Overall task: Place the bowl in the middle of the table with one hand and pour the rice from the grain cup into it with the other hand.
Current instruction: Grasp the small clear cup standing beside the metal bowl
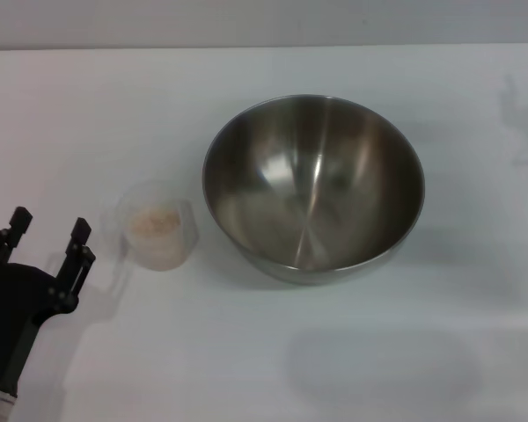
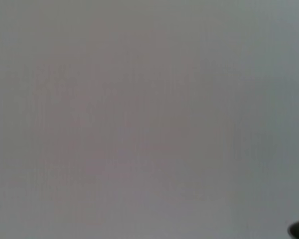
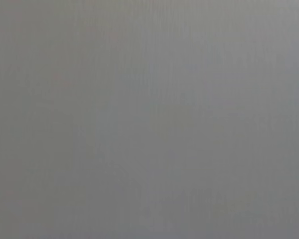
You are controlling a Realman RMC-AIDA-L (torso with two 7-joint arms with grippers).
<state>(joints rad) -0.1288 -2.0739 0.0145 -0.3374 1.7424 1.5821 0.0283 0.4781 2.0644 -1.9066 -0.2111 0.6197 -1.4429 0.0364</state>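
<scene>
Next, I close my left gripper on the grain cup's clear handle [image 1: 113, 217], on the side that faces away from the bowl, because the rice needs to be poured.
A large stainless-steel bowl [image 1: 313, 186] stands upright near the middle of the white table [image 1: 264, 352], its shiny inside holding nothing. Just to its left stands the small clear grain cup [image 1: 157, 226], upright, with a little heap of pale rice [image 1: 155, 222] in it. My left gripper [image 1: 48, 230] is at the lower left of the head view, open, a short way left of the cup and not touching it. The right gripper does not appear in the head view. The right wrist view shows only blank surface, and the left one the same but for a dark fingertip at its lower right corner.
The table's far edge [image 1: 264, 47] runs along the top of the head view. A faint shadow [image 1: 383, 369] lies on the tabletop in front of the bowl.
</scene>
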